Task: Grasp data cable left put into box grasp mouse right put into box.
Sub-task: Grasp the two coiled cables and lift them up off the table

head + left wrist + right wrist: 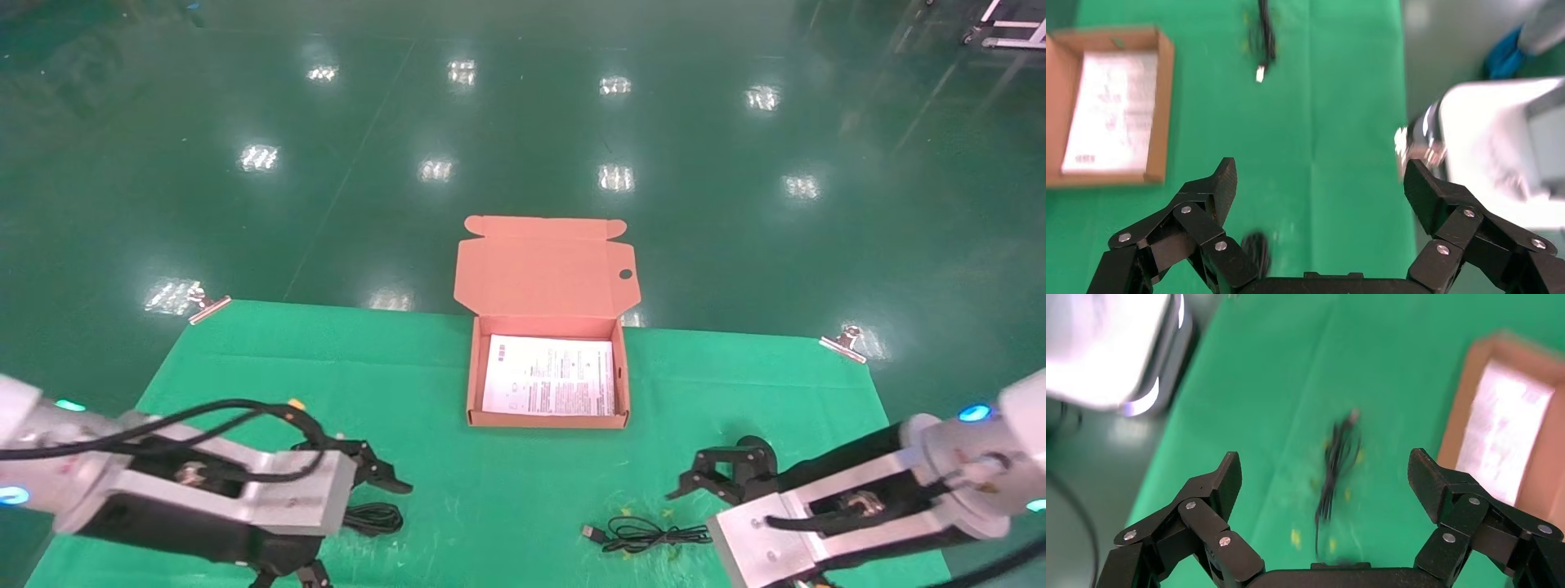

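The mouse's coiled cord is next for my right gripper, which should go there and close on the cord's tied part [673,535] [1327,495], past the loops near the USB plug.
The box [546,420] lies open mid-table, lid flap [546,273] back, a white sheet [549,376] inside. It also shows in the left wrist view [1162,104] and the right wrist view [1474,392]. The data cable [374,518] lies coiled at the front left, just below my open, empty left gripper [384,472] [1321,180]; it shows blurred [1257,254] by one finger. My open, empty right gripper [703,478] [1324,471] hovers at the front right. A black rounded shape [758,449], apparently the mouse, is mostly hidden behind it. Its cord [650,535] [1337,462] [1265,37] ends in a USB plug [592,532].
A green cloth [245,359] covers the table, held by metal clips at the far left [206,304] and far right [843,341] corners. Shiny green floor [523,122] lies beyond the far edge. Each wrist view shows the robot's white base by the table's front edge [1499,141] [1107,349].
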Action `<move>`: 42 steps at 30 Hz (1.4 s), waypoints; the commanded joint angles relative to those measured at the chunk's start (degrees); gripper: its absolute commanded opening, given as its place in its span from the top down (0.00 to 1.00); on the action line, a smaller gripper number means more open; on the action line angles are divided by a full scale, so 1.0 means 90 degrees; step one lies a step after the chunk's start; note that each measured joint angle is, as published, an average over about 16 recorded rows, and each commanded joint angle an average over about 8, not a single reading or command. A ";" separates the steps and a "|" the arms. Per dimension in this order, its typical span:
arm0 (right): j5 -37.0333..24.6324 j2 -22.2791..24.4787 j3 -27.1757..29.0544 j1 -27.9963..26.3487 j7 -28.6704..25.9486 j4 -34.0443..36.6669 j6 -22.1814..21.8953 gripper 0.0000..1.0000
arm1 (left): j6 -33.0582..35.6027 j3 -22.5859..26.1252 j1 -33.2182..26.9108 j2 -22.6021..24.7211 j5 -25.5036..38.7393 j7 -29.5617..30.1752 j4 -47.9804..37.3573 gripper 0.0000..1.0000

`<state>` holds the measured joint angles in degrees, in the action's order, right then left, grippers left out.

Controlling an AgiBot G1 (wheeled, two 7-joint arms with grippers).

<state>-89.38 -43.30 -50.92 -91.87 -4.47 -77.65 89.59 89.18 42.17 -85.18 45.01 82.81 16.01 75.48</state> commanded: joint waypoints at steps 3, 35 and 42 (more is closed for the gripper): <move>-0.0737 -0.0272 -0.0659 -0.0283 0.0082 -0.0013 -0.0063 0.00 | -0.0079 0.0428 -0.0145 0.0214 0.0634 0.0049 0.0013 0.00; -0.3230 -0.0651 -0.1464 0.1697 -0.1187 0.0024 -0.3315 0.00 | -0.1580 0.1399 0.0443 0.1421 0.3406 0.1122 -0.1215 0.00; -0.3557 -0.0771 -0.1466 0.1934 -0.1479 0.0068 -0.3688 0.00 | -0.1998 0.1410 0.0514 0.1568 0.3617 0.1072 -0.1787 0.00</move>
<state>-121.28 -50.22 -64.14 -74.62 -17.64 -76.98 56.70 71.34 54.90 -80.62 59.08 115.35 25.53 59.63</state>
